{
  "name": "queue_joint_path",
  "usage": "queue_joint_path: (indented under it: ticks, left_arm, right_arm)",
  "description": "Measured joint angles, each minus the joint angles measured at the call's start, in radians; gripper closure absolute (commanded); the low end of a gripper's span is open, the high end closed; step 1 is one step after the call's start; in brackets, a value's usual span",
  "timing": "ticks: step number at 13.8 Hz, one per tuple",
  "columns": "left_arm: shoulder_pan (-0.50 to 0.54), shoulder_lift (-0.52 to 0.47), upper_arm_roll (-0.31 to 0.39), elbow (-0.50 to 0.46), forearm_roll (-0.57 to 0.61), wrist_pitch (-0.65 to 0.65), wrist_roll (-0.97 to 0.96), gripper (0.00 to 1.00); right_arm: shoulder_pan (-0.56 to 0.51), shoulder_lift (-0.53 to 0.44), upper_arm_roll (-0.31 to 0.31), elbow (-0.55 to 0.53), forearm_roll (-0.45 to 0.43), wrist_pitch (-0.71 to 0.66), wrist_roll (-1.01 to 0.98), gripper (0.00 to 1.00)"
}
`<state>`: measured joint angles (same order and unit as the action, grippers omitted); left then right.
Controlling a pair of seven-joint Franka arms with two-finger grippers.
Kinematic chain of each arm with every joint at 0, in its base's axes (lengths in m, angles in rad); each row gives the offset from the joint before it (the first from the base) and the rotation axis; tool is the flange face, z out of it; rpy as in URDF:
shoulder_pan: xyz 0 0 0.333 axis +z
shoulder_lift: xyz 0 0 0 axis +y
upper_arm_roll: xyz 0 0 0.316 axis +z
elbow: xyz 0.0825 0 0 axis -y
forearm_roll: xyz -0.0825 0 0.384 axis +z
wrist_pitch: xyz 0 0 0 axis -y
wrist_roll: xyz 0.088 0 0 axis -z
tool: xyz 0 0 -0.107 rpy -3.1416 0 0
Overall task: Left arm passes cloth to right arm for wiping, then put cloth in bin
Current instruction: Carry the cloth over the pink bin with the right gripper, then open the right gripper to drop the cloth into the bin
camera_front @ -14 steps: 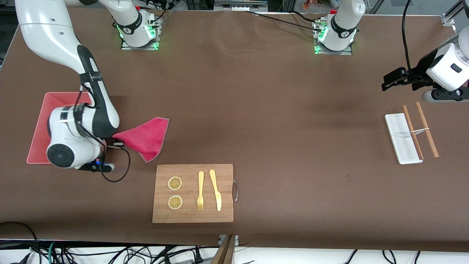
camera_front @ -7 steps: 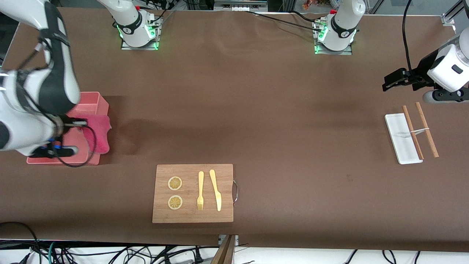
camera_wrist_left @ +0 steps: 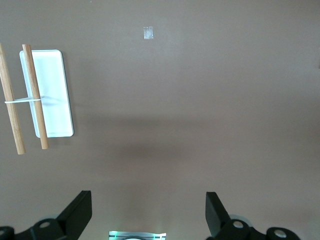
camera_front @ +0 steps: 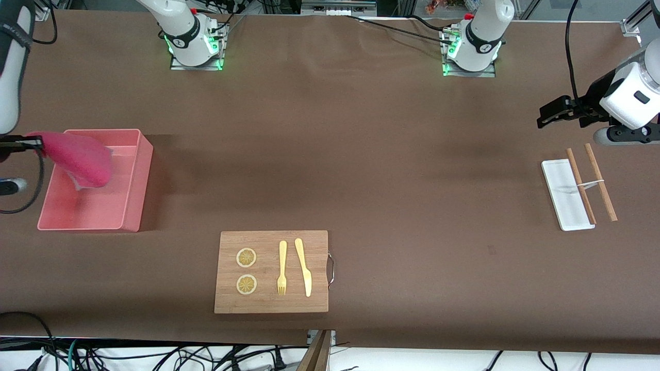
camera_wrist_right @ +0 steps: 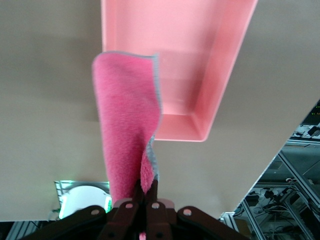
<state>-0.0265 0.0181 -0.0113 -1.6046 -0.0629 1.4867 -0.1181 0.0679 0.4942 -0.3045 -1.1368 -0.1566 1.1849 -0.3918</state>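
Note:
Next, my right gripper lets go of the magenta-red cloth on the salmon-pink bin's bottom, toward the table's middle [camera_front: 115,170] [camera_wrist_right: 153,76].
My right gripper [camera_front: 32,142] is shut on the magenta-red cloth [camera_front: 77,158] and holds it in the air over the salmon-pink bin [camera_front: 135,180] at the right arm's end of the table. In the right wrist view the cloth [camera_wrist_right: 127,135] hangs from the closed fingers [camera_wrist_right: 146,192] over the bin's [camera_wrist_right: 220,75] rim. My left gripper [camera_front: 547,113] is open and empty, waiting above the table near the white tray. In the left wrist view its fingers [camera_wrist_left: 80,210] stand wide apart over bare table.
A wooden cutting board [camera_front: 271,271] with two lemon slices, a yellow fork and knife lies near the front edge. A small white tray [camera_front: 562,198] with two wooden sticks [camera_front: 600,188] along one long side lies at the left arm's end; it also shows in the left wrist view [camera_wrist_left: 52,95].
My right arm has carried the cloth from the table beside the bin to above the bin, rising and swinging toward the table's end. The left arm has not moved.

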Motion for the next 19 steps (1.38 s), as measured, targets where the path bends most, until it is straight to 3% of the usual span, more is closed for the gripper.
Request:
queue_joint_path:
  ticks: [3, 11, 15, 16, 17, 18, 19]
  left_arm:
    - [0.000, 0.000, 0.000, 0.000, 0.000, 0.000, 0.000, 0.00]
    - [0.000, 0.000, -0.001, 0.000, 0.000, 0.000, -0.002, 0.00]
    - [0.000, 0.000, -0.001, 0.001, 0.000, 0.000, -0.003, 0.00]
    - [0.000, 0.000, -0.001, 0.001, 0.000, 0.000, -0.003, 0.00]
    - [0.000, 0.000, -0.002, 0.001, 0.000, 0.000, -0.003, 0.00]
    - [0.000, 0.000, -0.002, 0.001, 0.000, 0.000, -0.004, 0.00]
    - [0.000, 0.000, -0.002, 0.001, 0.000, 0.000, -0.004, 0.00]
  right_arm:
    - [-0.012, 0.021, -0.037, -0.014, 0.000, -0.001, -0.041, 1.00]
    - [-0.065, 0.108, -0.038, -0.174, 0.003, 0.115, -0.041, 1.00]
    - [-0.071, 0.154, -0.037, -0.216, 0.057, 0.205, -0.041, 1.00]
    - [-0.071, 0.167, -0.037, -0.217, 0.073, 0.219, -0.041, 0.84]
    - [-0.070, 0.178, -0.036, -0.218, 0.086, 0.226, -0.041, 0.29]
    - [-0.070, 0.188, -0.036, -0.218, 0.097, 0.234, -0.040, 0.00]
    - [-0.070, 0.197, -0.036, -0.218, 0.105, 0.247, -0.040, 0.00]
